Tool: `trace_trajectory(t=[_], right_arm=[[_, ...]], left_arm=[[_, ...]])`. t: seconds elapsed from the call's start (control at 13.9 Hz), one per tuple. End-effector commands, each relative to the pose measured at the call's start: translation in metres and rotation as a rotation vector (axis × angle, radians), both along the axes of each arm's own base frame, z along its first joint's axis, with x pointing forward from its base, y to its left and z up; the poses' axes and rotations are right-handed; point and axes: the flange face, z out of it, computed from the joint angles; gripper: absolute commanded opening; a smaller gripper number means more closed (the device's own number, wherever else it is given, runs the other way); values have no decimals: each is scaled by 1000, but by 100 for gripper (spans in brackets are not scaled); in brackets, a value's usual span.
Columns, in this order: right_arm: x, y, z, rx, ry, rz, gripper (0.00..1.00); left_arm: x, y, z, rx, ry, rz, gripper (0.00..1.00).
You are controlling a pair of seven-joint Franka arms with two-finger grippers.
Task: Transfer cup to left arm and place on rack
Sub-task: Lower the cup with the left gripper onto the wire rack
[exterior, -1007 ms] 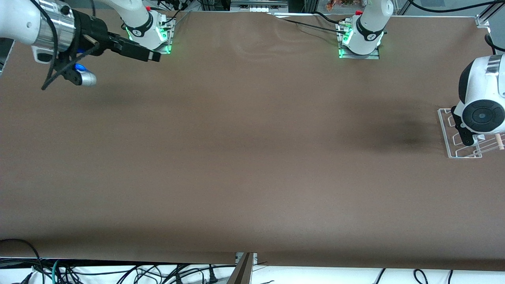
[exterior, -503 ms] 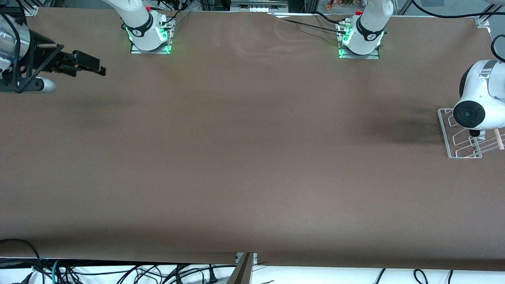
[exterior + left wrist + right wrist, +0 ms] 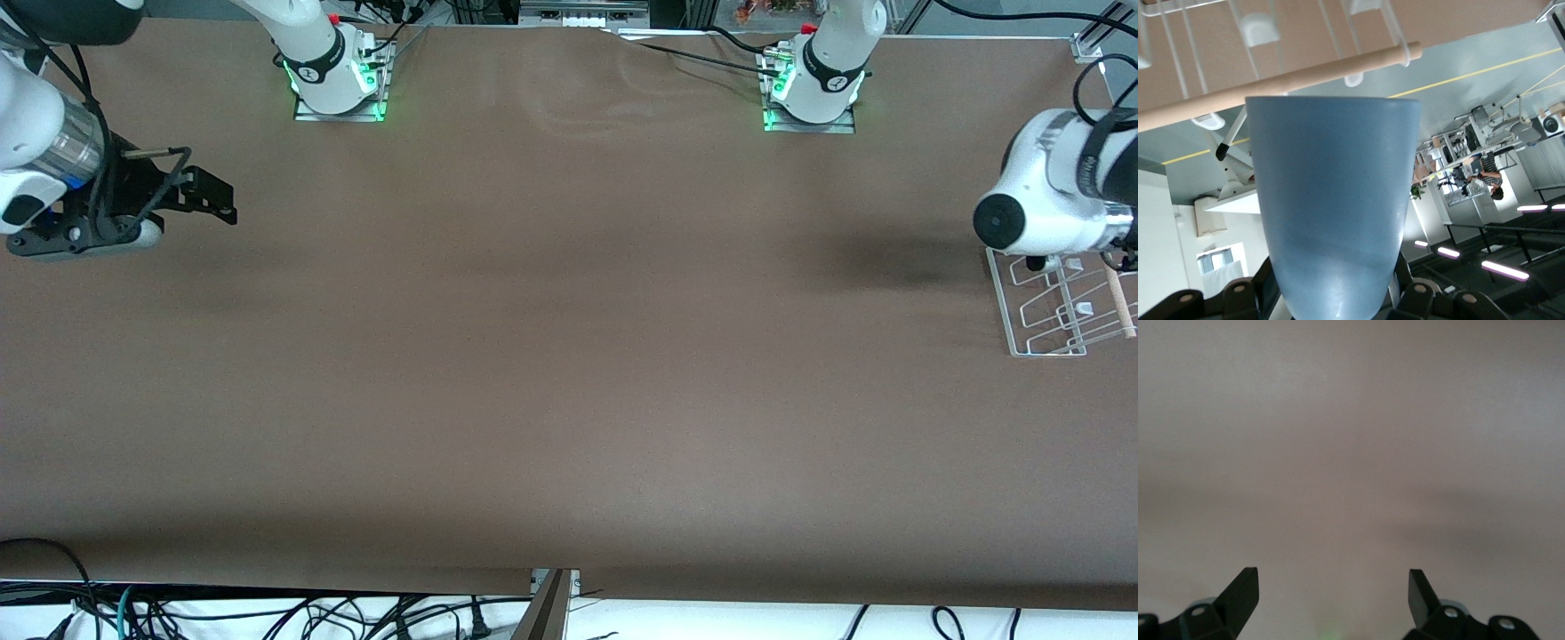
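Note:
The robot's left gripper should set the light-blue cup, now close to the wooden rod, down on the white wire rack's far corner [image 3: 1026, 251], opposite the wooden rod.
The light-blue cup [image 3: 1331, 200] fills the left wrist view, gripped at its base between the jaws of my left gripper [image 3: 1331, 297]. Its rim is close to the pale wooden rod [image 3: 1271, 83] of the white wire rack [image 3: 1178, 60]. In the front view the left arm's white wrist [image 3: 1040, 209] hangs over the rack [image 3: 1049, 311] at the left arm's end of the table and hides the cup. My right gripper [image 3: 209, 196] is open and empty, high over the brown table at the right arm's end; its two fingertips [image 3: 1245, 583] stand wide apart over bare table.
The brown table [image 3: 569, 356] spreads between the two arm bases [image 3: 338, 80] [image 3: 813, 89]. Cables lie along the table's edge nearest the front camera [image 3: 267, 613].
The right arm has swung toward its own end of the table and lowered, gripper still open. The left wrist has turned and shifted over the rack's edge farther from the camera.

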Motion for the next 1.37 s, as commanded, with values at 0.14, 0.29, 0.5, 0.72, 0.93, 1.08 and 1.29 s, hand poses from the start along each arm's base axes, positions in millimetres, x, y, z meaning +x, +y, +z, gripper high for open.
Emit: trace_trajectory(t=[0.14,0.29,0.5,0.72,0.93,1.08,1.29], right_arm=[[-7,4,12,-29,-40,15,99],[-8,12,17,-64,-49,-51,99],[-8,9,18,-68,-51,-69,99],[-6,8,17,-66,-56,-13,99],[1,9,31,-72,-85,-15,99],[4,7,34,-76,-99,-16,99],[8,11,32,-77,-93,-12,99]], left_arm=[[-51,-20,-19,71,-30,-101,0],[-59,-22,-30,91,-48,-134,0],[-62,-23,-40,94,-67,-195,0],[-64,-16,-42,77,-74,-203,0],[-66,-3,-42,85,-66,-224,0],[-71,9,-44,70,-65,-230,0],[-77,10,-54,58,-86,-236,0]])
